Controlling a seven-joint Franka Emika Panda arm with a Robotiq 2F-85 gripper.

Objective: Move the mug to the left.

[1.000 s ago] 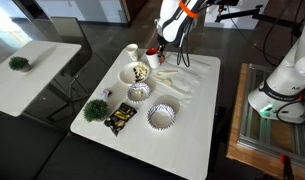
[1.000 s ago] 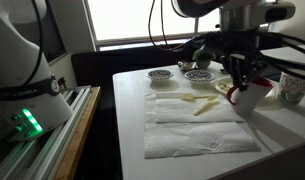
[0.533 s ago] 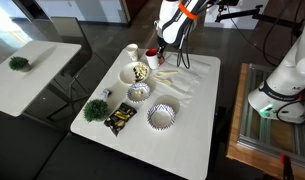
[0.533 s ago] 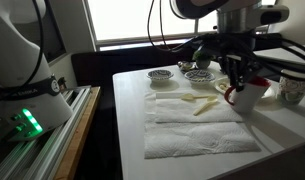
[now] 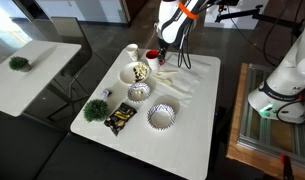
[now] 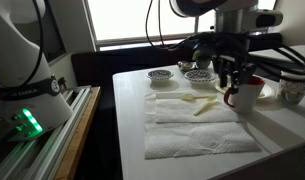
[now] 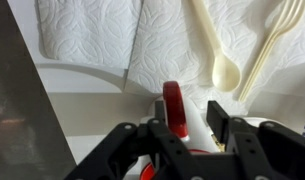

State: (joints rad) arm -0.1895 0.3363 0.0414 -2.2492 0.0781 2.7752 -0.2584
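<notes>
My gripper needs to rise clear, as its open fingers straddle the mug's red handle, away from the mug's rim, and then grip the mug's rim (image 6: 256,80) from above before moving the mug.
The mug (image 5: 152,53) is red inside with a red handle and a white outer wall. It stands on the white table near the far edge, beside the paper towels, and shows in both exterior views (image 6: 244,96). My gripper (image 6: 229,80) hangs at its handle, off to the side of its rim (image 5: 163,46). In the wrist view the jaws (image 7: 189,120) are spread apart, with the mug's red handle (image 7: 174,105) and white wall between them, and they do not press on it.
A white cup (image 5: 132,51) stands beside the mug (image 6: 289,88). Two patterned bowls, a white plate (image 5: 139,72) (image 5: 140,91) (image 5: 162,116), a small plant (image 5: 95,109) and a snack bag (image 5: 119,119) share the table. A plastic spoon (image 7: 217,50) and fork (image 7: 277,40) lie on paper towels (image 5: 179,85).
My gripper has sunk a little and opened around the mug's handle. The mug has stayed on the table.
</notes>
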